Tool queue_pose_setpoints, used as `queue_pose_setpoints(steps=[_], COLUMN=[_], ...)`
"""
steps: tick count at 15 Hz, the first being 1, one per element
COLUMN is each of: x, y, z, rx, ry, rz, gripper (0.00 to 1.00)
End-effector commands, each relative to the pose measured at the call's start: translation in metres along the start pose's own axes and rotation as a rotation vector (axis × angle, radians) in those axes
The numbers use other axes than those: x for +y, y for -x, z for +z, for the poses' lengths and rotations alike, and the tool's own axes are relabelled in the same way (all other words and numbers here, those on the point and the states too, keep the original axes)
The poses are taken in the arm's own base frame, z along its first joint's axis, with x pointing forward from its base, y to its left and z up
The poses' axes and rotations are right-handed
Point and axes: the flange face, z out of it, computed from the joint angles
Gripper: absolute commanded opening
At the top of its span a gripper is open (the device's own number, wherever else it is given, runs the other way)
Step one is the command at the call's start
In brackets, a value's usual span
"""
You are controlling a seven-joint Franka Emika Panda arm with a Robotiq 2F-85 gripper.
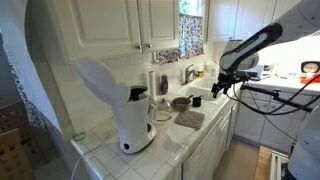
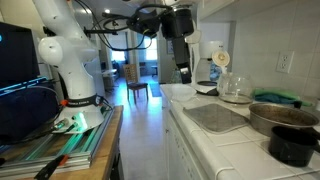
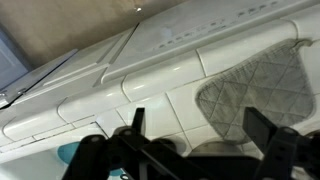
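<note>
My gripper is to go next to the black cup that is beside the metal pot and close on the cup's rim point(image 1: 198, 98) point(image 3: 161, 141) on the sink side.
My gripper point(image 1: 222, 82) point(image 2: 183, 70) hangs in the air above the front part of a white tiled counter point(image 2: 200, 135), open with nothing between its fingers. In the wrist view the two dark fingertips point(image 3: 137, 122) stand wide apart over the tiles, and the gripper point(image 3: 200, 128) sits just in front of a grey quilted mat point(image 3: 255, 85). That mat point(image 1: 189, 119) point(image 2: 215, 117) lies flat on the counter, not touched by the gripper.
A white coffee maker point(image 1: 125, 100) with a glass carafe stands on the counter. A metal pot point(image 2: 285, 115), a black pot point(image 2: 292, 145) and a glass jug point(image 2: 235, 88) sit nearby. A faucet point(image 1: 189, 72) is at the sink. The robot's base point(image 2: 70, 60) stands on a side table.
</note>
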Motion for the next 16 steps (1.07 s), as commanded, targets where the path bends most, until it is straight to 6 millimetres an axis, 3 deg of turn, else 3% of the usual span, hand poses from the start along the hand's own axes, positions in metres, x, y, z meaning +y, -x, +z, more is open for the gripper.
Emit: queue_pose_setpoints(steps=[1, 8, 16], x=[0.014, 0.038, 0.081], y=[-0.049, -0.113, -0.156], z=[0.013, 0.039, 0.071], rx=[0.024, 0.028, 0.052], ry=[-0.001, 0.04, 0.041], rz=[0.063, 0.112, 0.234], gripper=[1.0, 1.0, 1.0])
